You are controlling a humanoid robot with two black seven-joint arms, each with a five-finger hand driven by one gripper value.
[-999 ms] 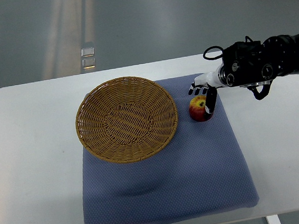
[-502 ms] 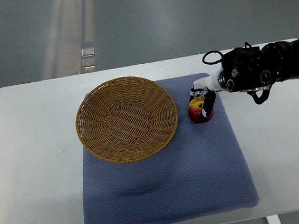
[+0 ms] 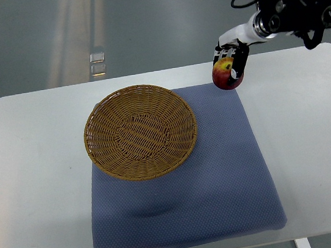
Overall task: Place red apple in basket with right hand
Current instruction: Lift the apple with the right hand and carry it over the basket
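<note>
My right gripper will release the red apple, now hanging above the blue mat's far corner, inside the wicker basket (image 3: 128, 110), setting it free near the middle of the basket.
My right hand (image 3: 230, 65) comes in from the upper right and is shut on the red apple (image 3: 225, 74), which has a yellow patch near its stem. The apple hangs in the air above the far right corner of the blue mat (image 3: 184, 198). The round wicker basket (image 3: 140, 131) lies on the mat's left half, to the left of and below the apple in the picture, with nothing in it. My left arm does not show.
The blue mat covers the middle of a white table (image 3: 36, 183). Grey floor lies beyond the table's far edge, with a small pale floor plate (image 3: 97, 60) in it.
My right hand closed on the apple and lifted it off the mat. It rose and shifted toward the far side, and the apple now hangs above the mat's far right corner.
</note>
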